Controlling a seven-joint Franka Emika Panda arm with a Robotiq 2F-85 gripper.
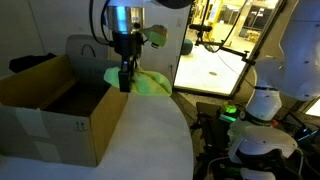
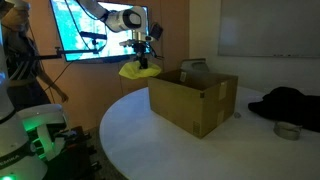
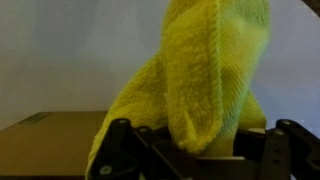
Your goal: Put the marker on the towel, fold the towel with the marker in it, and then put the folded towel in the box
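Observation:
I need to drop the bunched yellow-green towel inside the brown cardboard box [image 1: 79, 106], just behind its near side.
My gripper [image 1: 125, 80] is shut on the bunched yellow-green towel [image 1: 150, 83] and holds it in the air beside the box's far rim. In an exterior view the towel [image 2: 138, 70] hangs from the gripper [image 2: 141, 64] just off the box's corner. In the wrist view the towel [image 3: 205, 80] fills the middle, clamped between the fingers [image 3: 195, 150]. The brown cardboard box [image 1: 60, 110] stands open on the white table; it also shows in an exterior view [image 2: 195, 100] and at the wrist view's lower left [image 3: 45, 140]. The marker is hidden.
The round white table [image 1: 150, 140] holds the box. A dark cloth heap [image 2: 290, 105] and a small round tin [image 2: 288, 130] lie at the table's far side. My own arm with green lights [image 1: 250, 110] and a lit screen [image 1: 215, 50] stand near the table's edge.

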